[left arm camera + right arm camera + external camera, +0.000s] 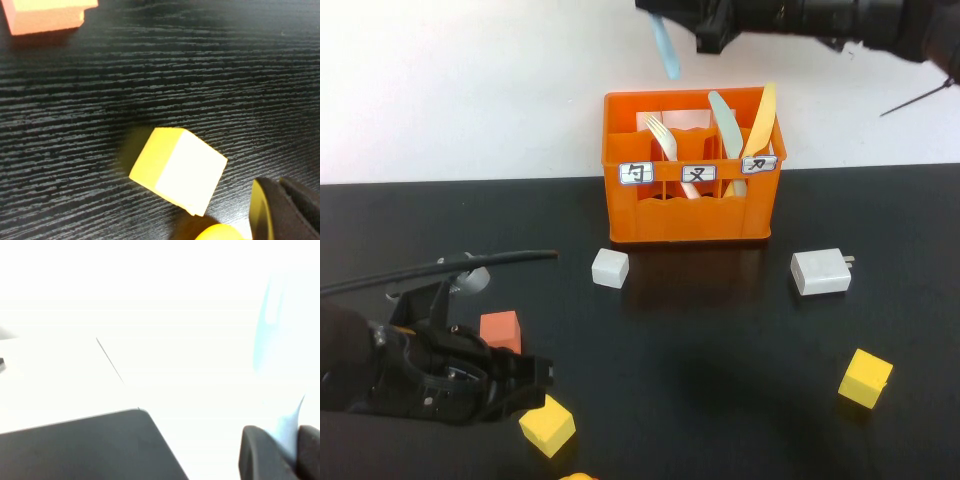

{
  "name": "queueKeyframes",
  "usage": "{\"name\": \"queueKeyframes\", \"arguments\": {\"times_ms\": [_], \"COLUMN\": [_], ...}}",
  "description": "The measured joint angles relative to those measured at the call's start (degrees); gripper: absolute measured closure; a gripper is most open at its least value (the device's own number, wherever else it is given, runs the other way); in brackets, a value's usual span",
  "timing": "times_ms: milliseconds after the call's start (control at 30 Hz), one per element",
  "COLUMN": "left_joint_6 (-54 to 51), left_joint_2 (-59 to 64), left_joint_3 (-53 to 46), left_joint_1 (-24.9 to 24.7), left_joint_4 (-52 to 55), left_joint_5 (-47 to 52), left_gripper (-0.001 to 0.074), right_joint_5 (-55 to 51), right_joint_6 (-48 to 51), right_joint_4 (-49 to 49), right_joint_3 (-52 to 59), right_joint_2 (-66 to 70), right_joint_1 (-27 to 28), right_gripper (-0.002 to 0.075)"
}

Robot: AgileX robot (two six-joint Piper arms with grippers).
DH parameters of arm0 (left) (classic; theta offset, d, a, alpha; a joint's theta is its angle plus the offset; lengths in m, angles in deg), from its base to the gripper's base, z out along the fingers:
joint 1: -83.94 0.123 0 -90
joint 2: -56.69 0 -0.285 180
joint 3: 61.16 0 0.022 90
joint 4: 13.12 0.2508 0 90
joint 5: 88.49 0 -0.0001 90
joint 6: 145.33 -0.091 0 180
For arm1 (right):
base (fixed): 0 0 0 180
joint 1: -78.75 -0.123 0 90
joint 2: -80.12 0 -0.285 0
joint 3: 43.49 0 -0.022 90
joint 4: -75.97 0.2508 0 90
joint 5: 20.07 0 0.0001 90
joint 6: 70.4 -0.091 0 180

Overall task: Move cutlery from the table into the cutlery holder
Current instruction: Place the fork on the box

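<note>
Next, my right gripper releases the light-blue fork, now hanging above the holder's back, in the orange holder's middle compartment [677, 158], next to the cream-white fork.
My right gripper [665, 10] is high at the back, above and just behind the orange cutlery holder [690, 215]. It is shut on the pale light-blue fork [666, 48], which hangs down from it above the holder's back left part. In the right wrist view the light-blue fork [280, 340] rises pale between the dark fingers [257, 455]. The holder has a cream-white fork [665, 140], a pale green knife [726, 125] and a yellow knife [760, 120] in it. My left gripper [535, 385] rests low at the front left of the black table [720, 340], next to a yellow cube [548, 425].
On the table lie a small white block [610, 267], a white charger plug [820, 271], an orange cube [501, 330] and a second yellow cube [865, 377]. The left wrist view shows the yellow cube [177, 170] and the orange cube [47, 15] close by.
</note>
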Motion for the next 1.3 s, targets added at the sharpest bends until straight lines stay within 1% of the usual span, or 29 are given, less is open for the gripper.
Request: {"name": "queueKeyframes", "arguments": {"times_ms": [500, 700, 1100, 1233, 1300], "left_joint_6": [-1.44, -1.72, -1.90, -1.90, -1.99], "left_joint_2": [0.00, 0.00, 0.00, 0.00, 0.00], "left_joint_3": [0.00, 0.00, 0.00, 0.00, 0.00], "left_joint_1": [0.00, 0.00, 0.00, 0.00, 0.00], "left_joint_4": [0.00, 0.00, -0.12, -0.12, -0.12], "left_joint_5": [0.00, 0.00, 0.00, 0.42, 0.56], "left_gripper": [0.0736, 0.0736, 0.0736, 0.0736, 0.0736], "right_joint_5": [2.48, 3.84, 3.32, 2.24, 1.60], "right_joint_6": [0.13, 2.72, 2.19, 2.19, 2.19], "right_joint_4": [-3.71, -5.07, -6.50, -10.16, -13.01], "right_joint_3": [0.00, 0.00, 0.00, 0.00, 0.00], "right_joint_2": [8.65, 8.98, 8.98, 8.98, 8.98], "right_joint_1": [0.00, 0.00, 0.00, 0.00, 0.00], "right_gripper": [0.0601, 0.0601, 0.0601, 0.0574, 0.0538]}}
